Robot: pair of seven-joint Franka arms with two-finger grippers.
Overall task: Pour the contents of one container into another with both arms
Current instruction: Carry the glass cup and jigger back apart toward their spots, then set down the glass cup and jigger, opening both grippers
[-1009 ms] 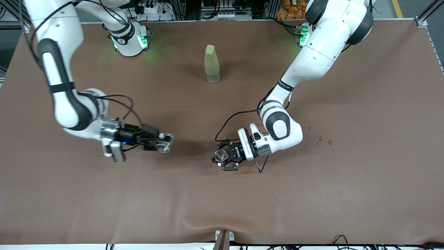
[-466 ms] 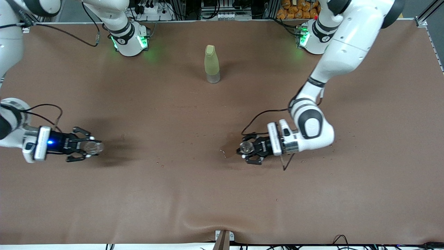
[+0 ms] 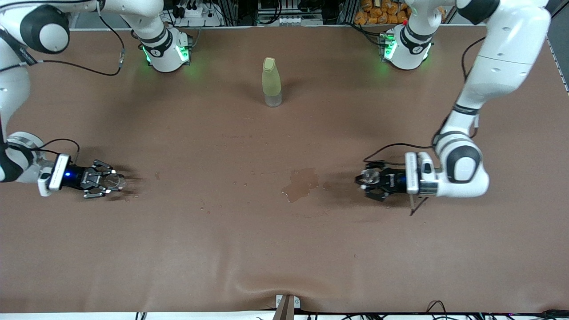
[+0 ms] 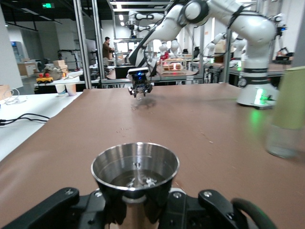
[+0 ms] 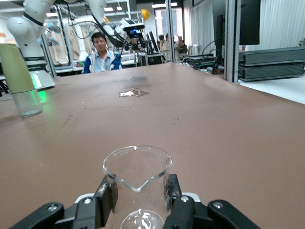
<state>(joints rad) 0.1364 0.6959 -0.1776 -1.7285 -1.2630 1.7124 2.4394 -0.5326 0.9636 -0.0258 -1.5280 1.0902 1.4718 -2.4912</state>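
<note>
Next, I let go of the metal cup with my left gripper on the brown mat (image 3: 419,174) beneath my left arm's white wrist.
The clear glass cup (image 3: 117,181) stands upright between the fingers of my right gripper (image 3: 114,181), which is shut on it low over the table at the right arm's end. In the right wrist view the glass cup (image 5: 137,174) shows a pouring lip, with the right gripper (image 5: 138,200) clamping its sides. My left gripper (image 3: 367,181) is shut on the silver metal cup (image 3: 368,177), low over the table toward the left arm's end. The metal cup (image 4: 135,168) is upright with liquid in it, and the left gripper (image 4: 136,205) holds its waist.
A tall yellow-green bottle (image 3: 271,82) stands mid-table, closer to the robots' bases. A wet puddle (image 3: 301,183) lies on the brown mat between the two grippers, nearer the left gripper. Small droplets dot the mat around it.
Both arms have swung apart from the table's middle toward their own ends, each carrying its cup. A puddle now shows where the left gripper was.
</note>
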